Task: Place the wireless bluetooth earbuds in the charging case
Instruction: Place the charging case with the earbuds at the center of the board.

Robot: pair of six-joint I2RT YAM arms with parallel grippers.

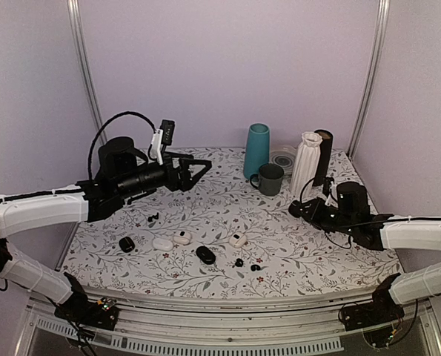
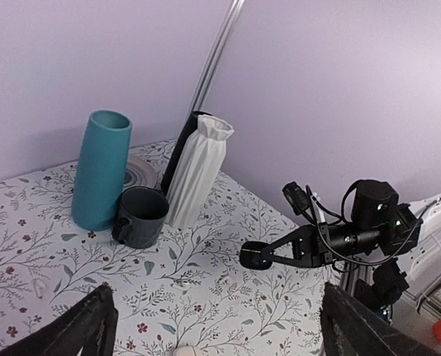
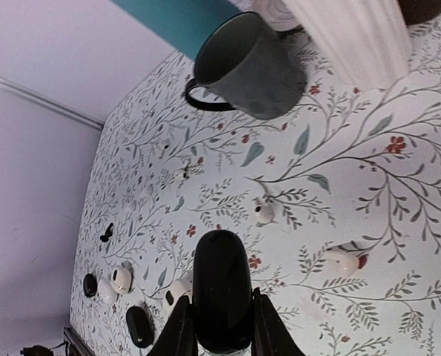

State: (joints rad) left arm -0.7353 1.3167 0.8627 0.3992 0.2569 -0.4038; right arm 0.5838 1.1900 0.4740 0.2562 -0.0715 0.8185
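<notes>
Next, I move my left gripper to the sides of the white case (image 1: 238, 239) (image 2: 187, 351) nearest the two loose black earbuds and close it there.
Two tiny glossy black earbuds (image 1: 239, 262) (image 1: 256, 267) lie loose on the floral table near the front middle. My right gripper (image 1: 298, 210) is shut on a black oval charging case (image 3: 221, 289), lid closed, and holds it above the table to the right of and beyond the buds. The held case also shows in the left wrist view (image 2: 256, 256). In the right wrist view the buds are hidden behind it. My left gripper (image 1: 194, 170) hovers high over the back left, its fingers (image 2: 87, 326) spread wide and empty.
Other black cases (image 1: 205, 255) (image 1: 127, 243) and white cases (image 1: 162, 242) (image 1: 181, 237) (image 1: 238, 239) lie along the front. A small black piece (image 1: 153, 216) lies left. White earbuds (image 3: 264, 211) (image 3: 344, 261) lie below the right gripper. A teal vase (image 1: 256, 150), a grey mug (image 1: 270, 179) and a white ribbed vase (image 1: 305, 165) stand at the back.
</notes>
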